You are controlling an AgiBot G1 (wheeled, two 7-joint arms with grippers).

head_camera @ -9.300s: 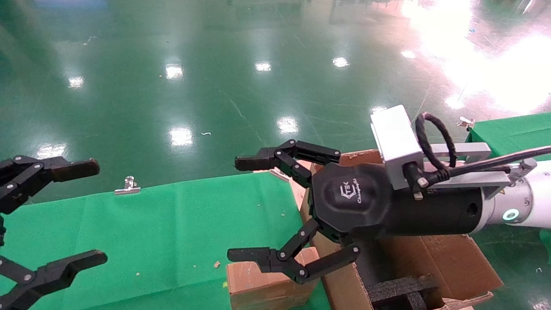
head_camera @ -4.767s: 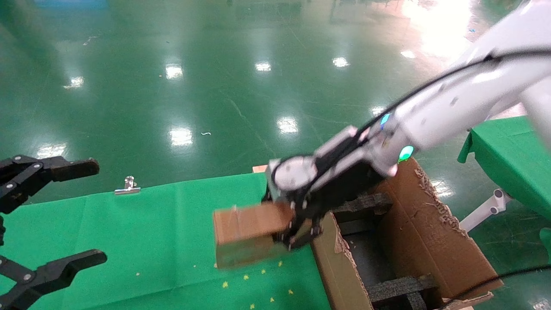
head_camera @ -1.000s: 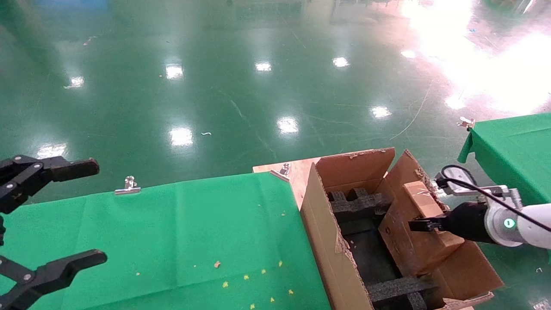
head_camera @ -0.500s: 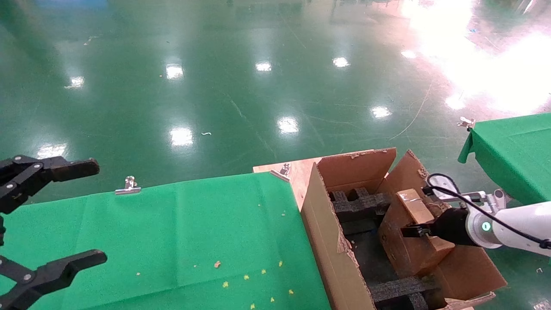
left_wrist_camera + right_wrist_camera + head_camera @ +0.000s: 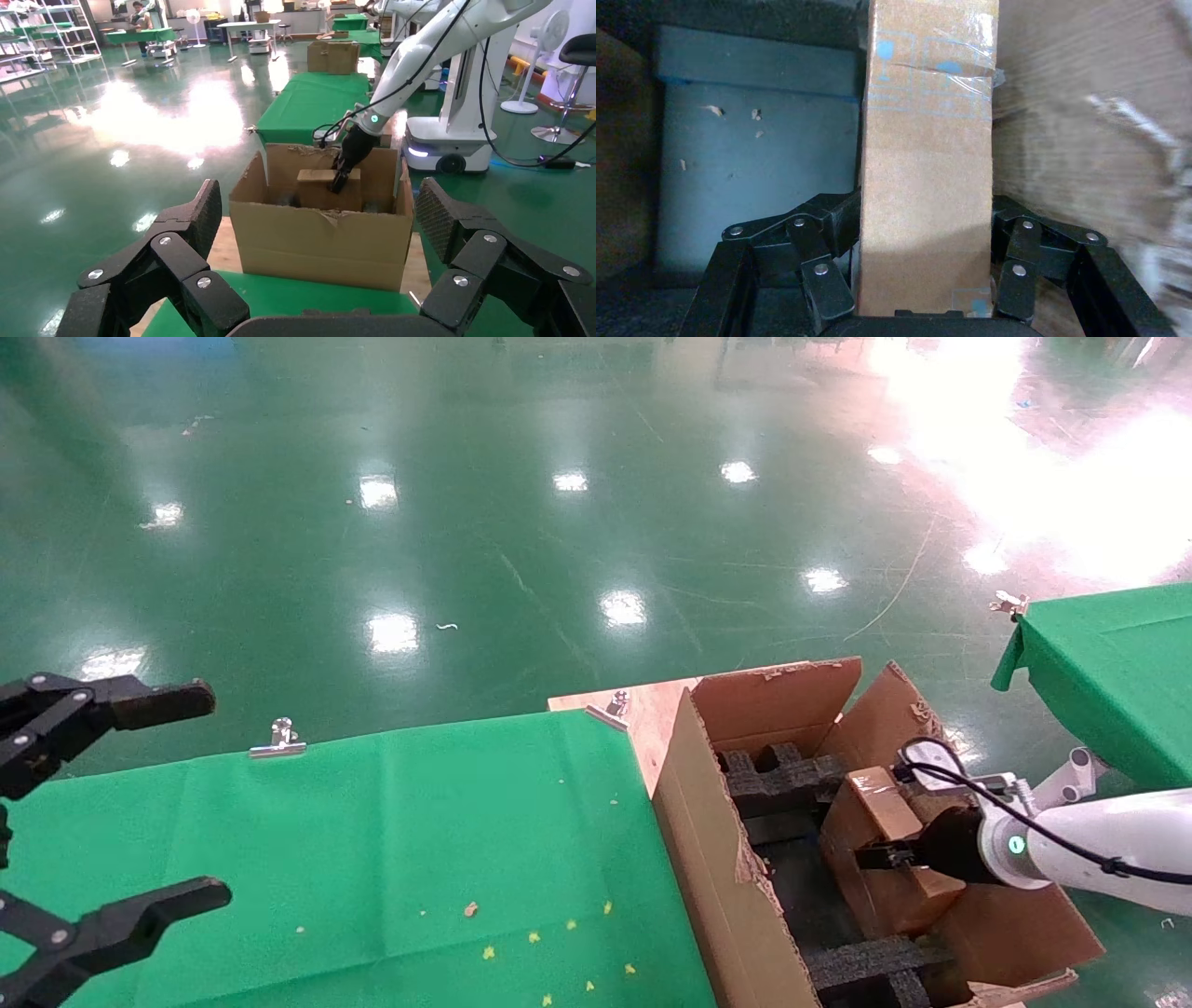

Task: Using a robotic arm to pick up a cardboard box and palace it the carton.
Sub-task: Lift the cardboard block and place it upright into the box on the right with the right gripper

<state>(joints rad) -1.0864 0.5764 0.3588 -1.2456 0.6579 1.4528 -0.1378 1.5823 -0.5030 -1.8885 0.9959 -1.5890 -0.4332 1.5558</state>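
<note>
My right gripper has the cardboard box to place. Next, I let go of it between the black foam blocks, against the carton's side (image 5: 880, 872) (image 5: 928, 175) nearest the white arm.
The small brown cardboard box (image 5: 885, 896) stands on edge, tilted, inside the large open carton (image 5: 708, 859) at the table's right end. My right gripper (image 5: 889, 845), on the white arm (image 5: 1108, 845), is shut on the cardboard box. In the right wrist view both fingers (image 5: 821, 232) press the taped box (image 5: 926, 154) from either side. Black foam blocks (image 5: 782, 780) line the carton's floor. From the left wrist view, the box (image 5: 313, 189) shows just above the carton's (image 5: 320, 242) near wall. My left gripper (image 5: 200, 794) hangs open at the far left, holding nothing.
A green cloth (image 5: 372, 840) covers the table left of the carton, held by a metal clip (image 5: 277, 740). Bare wood (image 5: 643, 710) shows by the carton. A second green table (image 5: 1108, 654) stands to the right. Glossy green floor lies beyond.
My right gripper has carried the box from the table over to the carton and, in the last second, lowered it deeper and leftward inside. The left gripper has stayed still.
</note>
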